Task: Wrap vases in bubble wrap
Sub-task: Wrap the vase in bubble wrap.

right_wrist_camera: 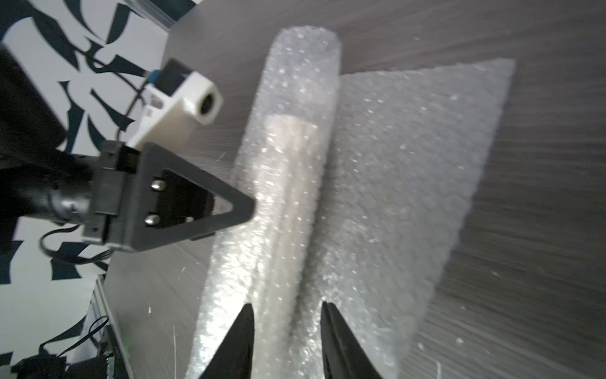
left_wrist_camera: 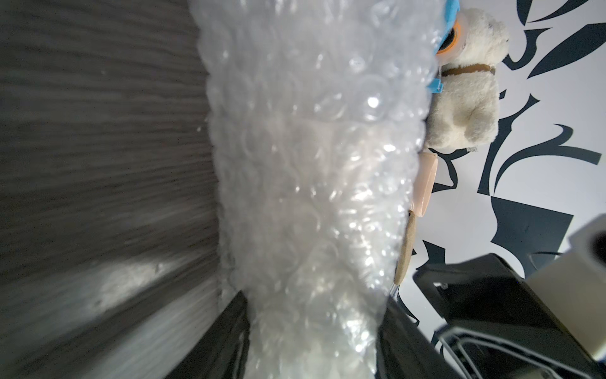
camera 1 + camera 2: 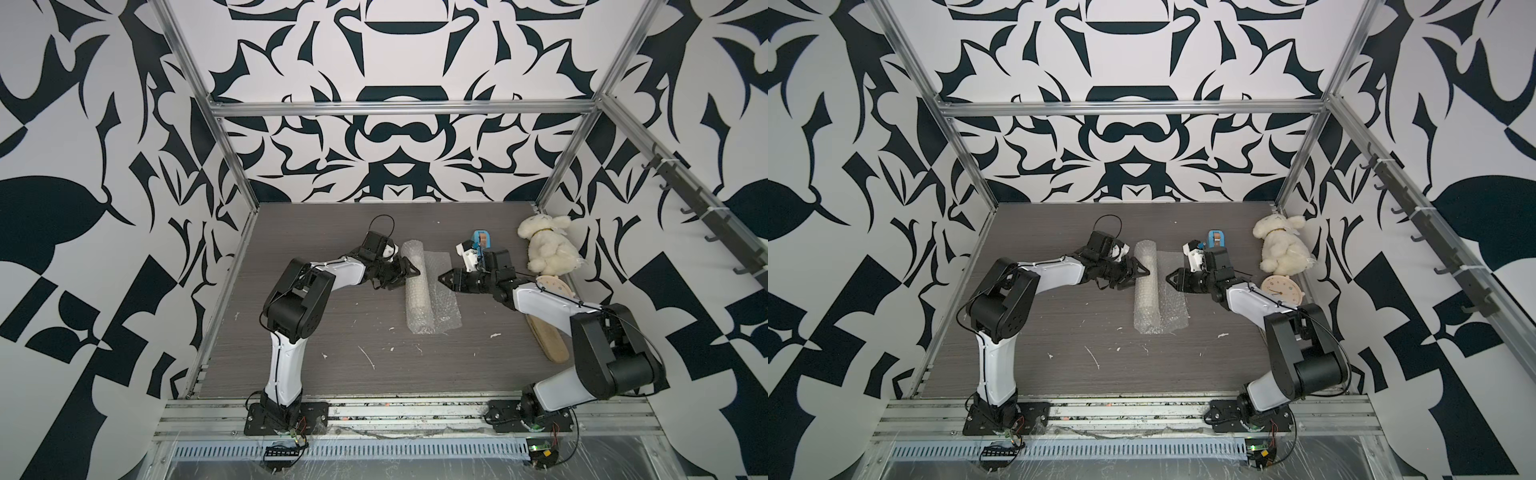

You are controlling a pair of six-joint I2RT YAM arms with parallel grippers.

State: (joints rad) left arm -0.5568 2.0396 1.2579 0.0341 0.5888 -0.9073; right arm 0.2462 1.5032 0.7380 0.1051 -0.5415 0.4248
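The flap lies flat next to the tube, so the robot's right gripper should pinch the flap's loose edge [image 3: 457, 305] and fold it over while the left gripper holds the tube steady.
The bubble wrap [image 3: 446, 299] lies mid-table, most of it rolled into a long tube [image 3: 415, 291] with a flat flap left on its right side. The cream vase [image 1: 288, 137] shows faintly through the tube. My left gripper [image 3: 415, 272] reaches in from the left, turned on its side. In the left wrist view its fingers [image 2: 236, 328] press both sides of the tube, so the left gripper [image 2: 314, 298] is shut on it. My right gripper [image 3: 441, 277] hovers over the flap. In the right wrist view the right gripper [image 1: 287, 304] is open with nothing clamped.
A cream plush bunny [image 3: 548, 245] lies at the back right. A blue tape dispenser [image 3: 482, 239] stands behind my right wrist. A round cream disc [image 3: 1281, 289] and a long tan brush-like piece [image 3: 548, 340] lie under the right arm. White scraps dot the grey table [image 3: 332, 332].
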